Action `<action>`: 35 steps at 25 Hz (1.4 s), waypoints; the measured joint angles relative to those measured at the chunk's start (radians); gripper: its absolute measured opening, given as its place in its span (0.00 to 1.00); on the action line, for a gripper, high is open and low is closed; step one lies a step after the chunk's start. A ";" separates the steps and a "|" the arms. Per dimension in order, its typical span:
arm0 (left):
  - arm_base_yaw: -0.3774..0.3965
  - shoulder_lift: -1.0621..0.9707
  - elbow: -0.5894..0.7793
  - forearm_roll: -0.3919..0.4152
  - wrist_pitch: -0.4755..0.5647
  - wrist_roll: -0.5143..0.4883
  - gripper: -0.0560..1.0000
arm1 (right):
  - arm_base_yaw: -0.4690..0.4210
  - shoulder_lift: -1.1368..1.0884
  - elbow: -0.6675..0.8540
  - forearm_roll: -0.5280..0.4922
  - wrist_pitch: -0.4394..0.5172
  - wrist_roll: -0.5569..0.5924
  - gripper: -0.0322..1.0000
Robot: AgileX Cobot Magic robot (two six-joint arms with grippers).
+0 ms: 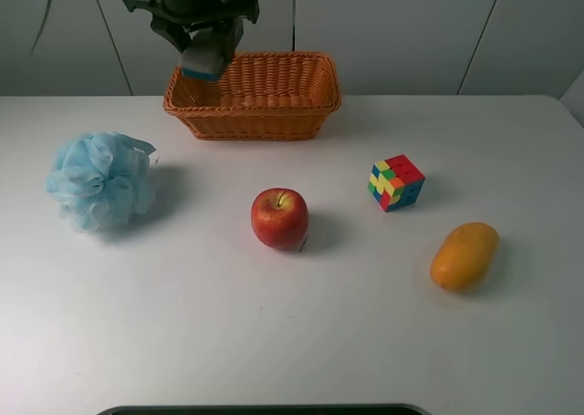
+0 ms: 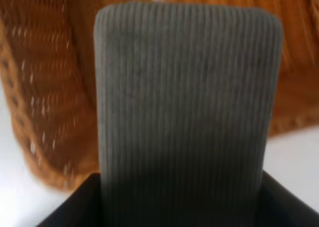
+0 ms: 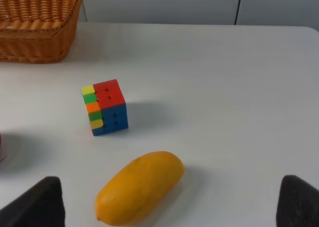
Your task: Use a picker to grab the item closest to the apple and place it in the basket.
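The robot's left gripper will release the grey block inside the wicker basket [image 1: 261, 95], around the middle of the basket's front side.
A red apple [image 1: 279, 218] sits at the table's middle. My left gripper [image 1: 205, 55] is shut on a grey block with a blue underside [image 1: 204, 59] and holds it above the left end of the wicker basket [image 1: 255, 128]. In the left wrist view the ribbed grey block [image 2: 184, 112] fills the frame between the dark fingers, with the basket wall [image 2: 45, 102] behind it. My right gripper [image 3: 168, 202] is open and empty, high over the table near the mango [image 3: 139, 187]. It is out of the high view.
A colourful puzzle cube [image 1: 396, 181] lies right of the apple; it also shows in the right wrist view [image 3: 104, 107]. A yellow mango [image 1: 464, 255] lies at the front right. A light blue bath pouf [image 1: 99, 179] lies at the left.
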 joint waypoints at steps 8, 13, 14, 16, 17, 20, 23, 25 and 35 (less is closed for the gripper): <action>0.002 0.212 -0.183 0.000 -0.139 0.004 0.56 | 0.000 0.000 0.000 0.000 0.000 0.000 0.65; 0.002 0.282 -0.194 -0.006 -0.258 0.004 0.56 | 0.000 0.000 0.000 0.000 0.000 0.000 0.65; 0.002 0.293 -0.194 -0.008 -0.275 0.004 0.56 | 0.000 0.000 0.000 0.000 0.000 0.000 0.65; 0.002 0.305 -0.194 -0.012 -0.297 0.004 0.56 | 0.000 0.000 0.000 0.000 0.000 0.000 0.65; 0.002 0.309 -0.194 -0.012 -0.304 0.004 0.56 | 0.000 0.000 0.000 0.000 0.000 0.000 0.65; 0.002 0.313 -0.194 -0.014 -0.311 0.004 0.56 | 0.000 0.000 0.000 0.000 0.000 0.000 0.65; 0.002 0.313 -0.195 -0.018 -0.313 0.006 0.56 | 0.000 0.000 0.000 0.000 0.000 0.000 0.65; 0.002 0.313 -0.195 -0.020 -0.313 0.004 0.66 | 0.000 0.000 0.000 0.000 0.000 0.000 0.65; 0.002 0.284 -0.195 -0.030 -0.240 0.000 0.75 | 0.000 0.000 0.000 0.000 0.000 0.000 0.65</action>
